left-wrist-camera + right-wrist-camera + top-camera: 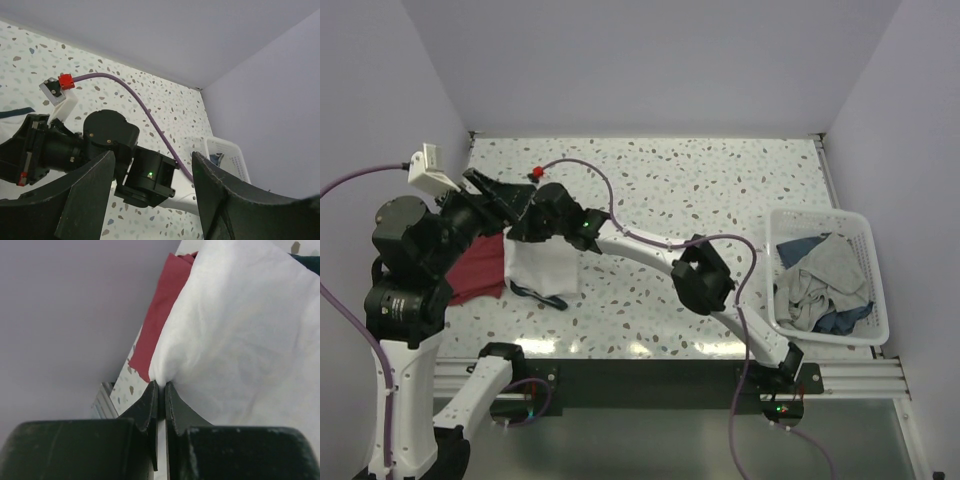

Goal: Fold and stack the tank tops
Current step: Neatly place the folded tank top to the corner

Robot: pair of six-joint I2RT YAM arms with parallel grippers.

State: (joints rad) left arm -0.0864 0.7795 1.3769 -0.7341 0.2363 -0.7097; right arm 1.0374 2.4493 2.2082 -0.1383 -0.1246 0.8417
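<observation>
The white tank top is to be spread over the dark red tank top [492,273] [171,302]. Next, my right gripper lets go of it there.
The white tank top [548,265] lies at the left of the table, its navy trim [535,293] at the near edge. It overlaps the dark red tank top [475,268], which lies to its left. My right gripper [516,230] reaches across to the white top's far edge. In the right wrist view the gripper [161,386] is shut on a pinch of the white top [240,340], with the red top [162,305] beyond it. My left gripper [492,188] is open and empty just above and behind the right one. In its wrist view the gripper [152,160] looks at the right wrist.
A white lattice basket [873,262] with grey and blue clothes stands at the right; it also shows in the left wrist view [227,150]. The right arm's elbow [700,275] and purple cable [610,200] cross the middle. Walls close the table on three sides.
</observation>
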